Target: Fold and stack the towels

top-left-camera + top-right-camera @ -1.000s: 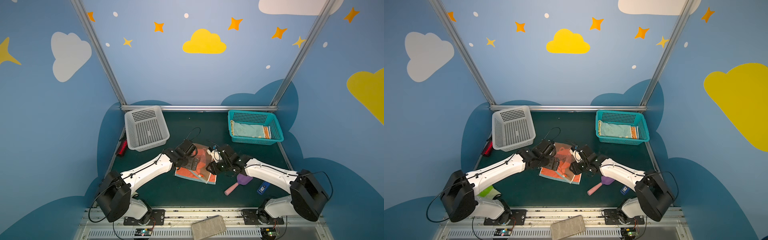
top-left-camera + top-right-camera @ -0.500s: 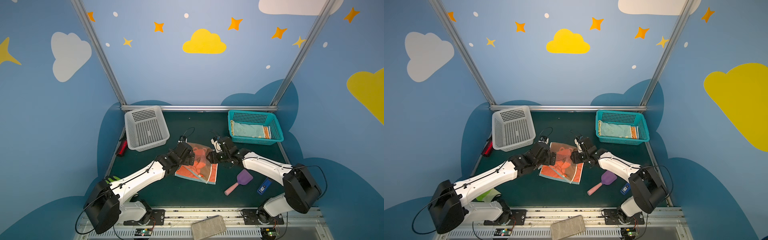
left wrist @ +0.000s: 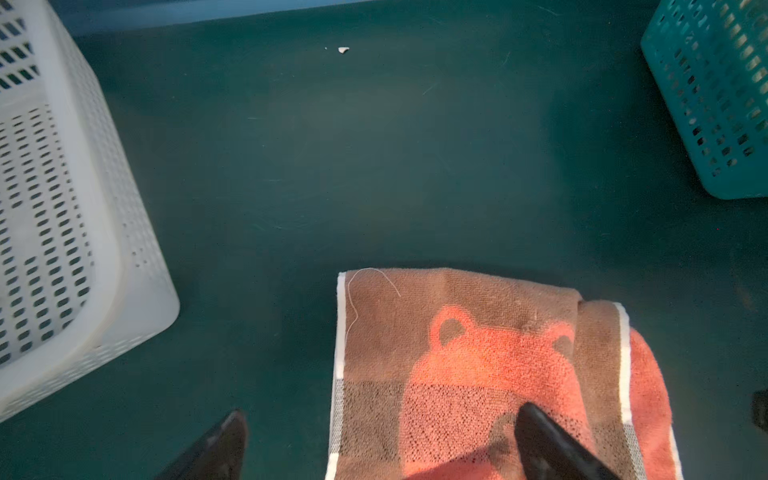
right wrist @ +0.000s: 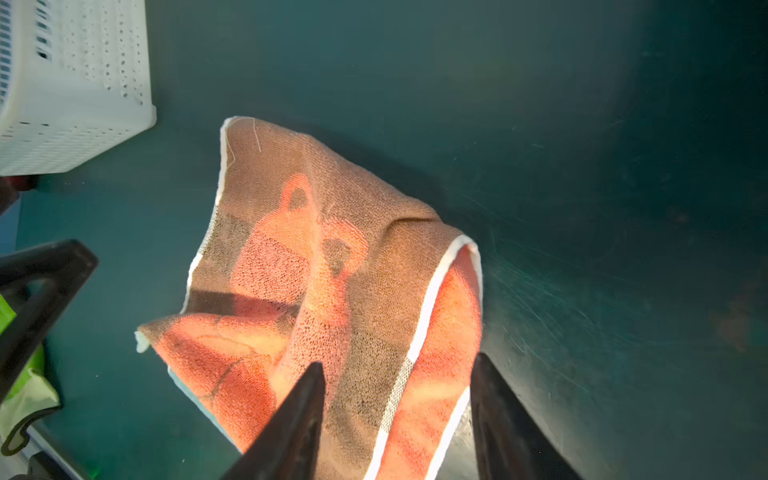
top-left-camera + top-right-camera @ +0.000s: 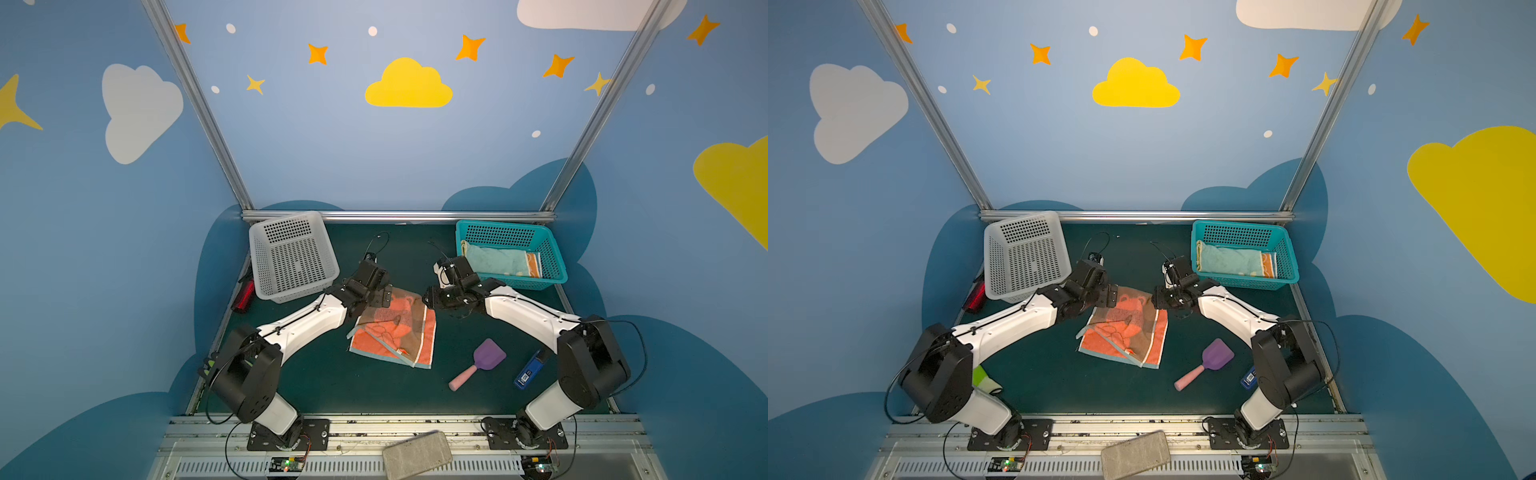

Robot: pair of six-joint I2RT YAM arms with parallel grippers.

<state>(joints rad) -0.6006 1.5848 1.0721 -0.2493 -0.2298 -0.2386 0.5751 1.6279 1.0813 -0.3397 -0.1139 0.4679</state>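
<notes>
The orange and brown towel has a corner nearest the white basket. My left gripper needs to close beside that corner, on the towel's far edge (image 5: 390, 289) (image 3: 364, 276).
An orange and brown towel (image 5: 395, 328) (image 5: 1125, 328) with a bear figure lies partly folded on the green mat. My left gripper (image 5: 384, 297) (image 3: 382, 415) hovers open over its far left corner, one finger over the cloth and one over the mat. My right gripper (image 5: 428, 300) (image 4: 399, 365) is at the far right corner, jaws apart on either side of the towel's white-striped edge (image 4: 419, 332), which lies slack. A second towel (image 5: 494, 259) (image 5: 1229, 259), pale turquoise with an orange end, lies folded in the teal basket (image 5: 519, 282).
An open white basket (image 5: 291, 253) stands at the back left, with a red object (image 5: 245, 295) beside it. A purple scoop with a pink handle (image 5: 488, 355) and a small blue device (image 5: 528, 372) lie at the right. A green glove (image 5: 984, 376) sits by the left arm's base.
Both grippers have moved from over the towel's middle back to its far corners. The right jaws widened, then narrowed again. The towel now lies flatter.
</notes>
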